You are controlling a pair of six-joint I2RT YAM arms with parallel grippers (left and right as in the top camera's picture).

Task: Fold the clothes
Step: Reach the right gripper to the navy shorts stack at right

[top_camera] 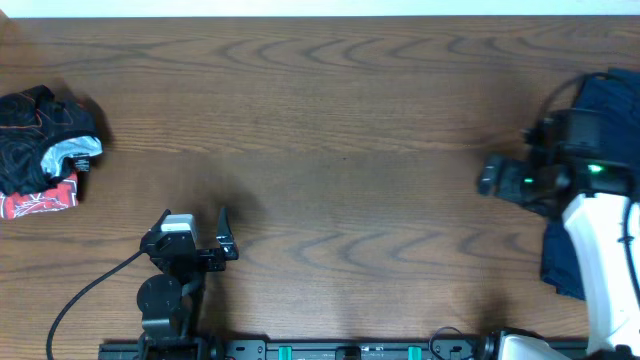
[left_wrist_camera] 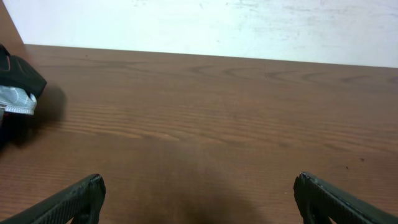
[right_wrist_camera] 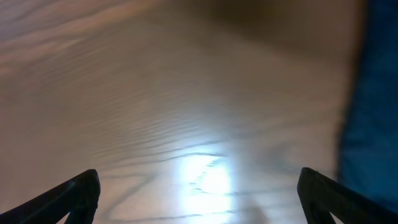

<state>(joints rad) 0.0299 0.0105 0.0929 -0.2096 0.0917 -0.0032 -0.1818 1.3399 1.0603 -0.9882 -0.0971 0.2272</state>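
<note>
Next, I close my right gripper on the long edge of the navy cloth [top_camera: 552, 221], facing the table's middle, slightly nearer its front end.
The clothes lie in two places. Dark navy cloth [top_camera: 612, 95] is spread at the table's right edge, partly hidden under my right arm [top_camera: 590, 195]. In the right wrist view it shows as a blurred blue band [right_wrist_camera: 373, 93] on the right. My right gripper [right_wrist_camera: 199, 186] hangs open low over bare wood just left of that cloth, with nothing between its fingers. My left gripper [top_camera: 195, 220] stands open near the front edge, left of centre, over bare table [left_wrist_camera: 199, 186], and holds nothing.
A bundled pile of black, grey and red garments [top_camera: 40, 150] sits at the far left edge, and shows at the left in the left wrist view [left_wrist_camera: 15, 93]. A pale wall runs along the table's far edge [left_wrist_camera: 249, 59]. A black cable [top_camera: 90, 290] trails from the left arm.
</note>
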